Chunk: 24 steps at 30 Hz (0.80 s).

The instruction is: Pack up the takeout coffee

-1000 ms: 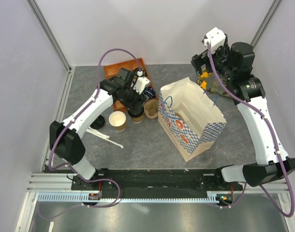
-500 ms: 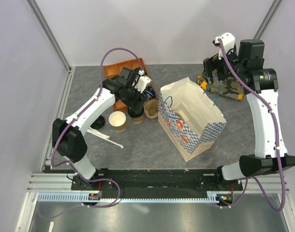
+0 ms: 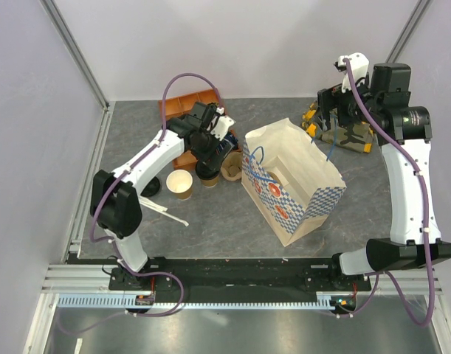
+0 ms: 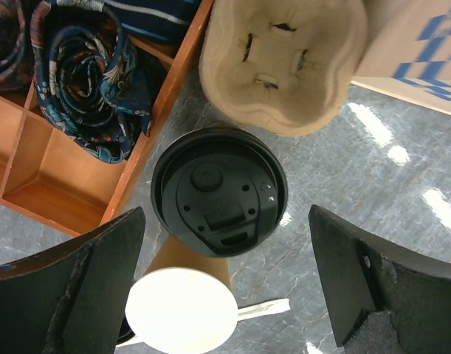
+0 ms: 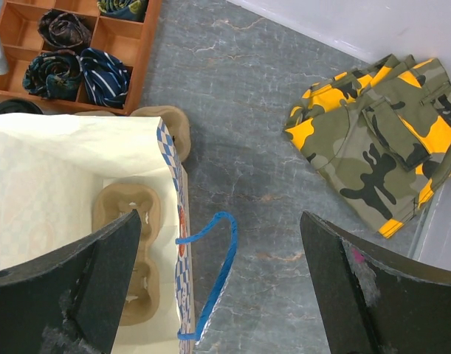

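Next, my right gripper will grab the paper bag's far edge [image 3: 319, 152] [image 5: 182, 289], between the blue handle's ends on the side of the bag toward the camouflage cloth.
The lidded cup [image 4: 219, 190], a brown paper cup with a black lid, stands on the table beside the orange tray; it also shows in the top view [image 3: 207, 177]. My left gripper [image 4: 224, 289] is open and hovers right above it, with the cup between and below the two fingers, not touching. The patterned paper bag [image 3: 293, 184] stands open to the right with a cardboard cup carrier [image 5: 128, 251] inside. My right gripper [image 5: 218, 291] is open and empty, high over the bag's far edge and its blue handle [image 5: 219, 264].
A lidless cup with a cream inside [image 3: 180, 184] stands next to the lidded cup. A second cardboard carrier [image 4: 284, 63] lies between the lidded cup and the bag. The orange tray [image 4: 48, 173] holds rolled ties. A camouflage cloth [image 5: 373, 140] lies at the back right. A flat black lid [image 3: 153, 185] and sticks lie left.
My right gripper has turned and moved slightly right and toward the front, still above the bag's far edge. My left gripper has shifted slightly right over the lidded cup, still open.
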{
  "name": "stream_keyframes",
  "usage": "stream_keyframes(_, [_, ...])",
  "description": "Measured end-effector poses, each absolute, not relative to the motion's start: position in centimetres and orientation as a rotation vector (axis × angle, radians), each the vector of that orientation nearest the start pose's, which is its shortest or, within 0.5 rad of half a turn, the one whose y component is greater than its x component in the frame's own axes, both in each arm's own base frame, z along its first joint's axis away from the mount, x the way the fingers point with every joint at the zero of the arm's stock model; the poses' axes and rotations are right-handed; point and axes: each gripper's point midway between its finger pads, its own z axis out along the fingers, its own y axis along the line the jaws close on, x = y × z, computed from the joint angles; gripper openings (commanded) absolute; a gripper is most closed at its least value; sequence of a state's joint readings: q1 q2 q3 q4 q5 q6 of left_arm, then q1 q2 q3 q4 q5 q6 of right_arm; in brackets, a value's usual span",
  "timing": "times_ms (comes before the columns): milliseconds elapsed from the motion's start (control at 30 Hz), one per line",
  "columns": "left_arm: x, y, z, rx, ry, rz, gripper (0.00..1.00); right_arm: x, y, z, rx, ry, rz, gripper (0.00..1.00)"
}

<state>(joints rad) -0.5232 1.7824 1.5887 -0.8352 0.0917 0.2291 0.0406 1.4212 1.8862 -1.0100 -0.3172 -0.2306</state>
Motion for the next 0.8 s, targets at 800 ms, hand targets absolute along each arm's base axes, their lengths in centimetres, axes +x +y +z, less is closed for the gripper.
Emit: stream_keyframes(800, [36.2, -21.6, 12.8, 0.964, 2.479, -0.218, 1.0, 36.1, 5.9, 37.4, -0.456, 2.051, 0.224, 0.98])
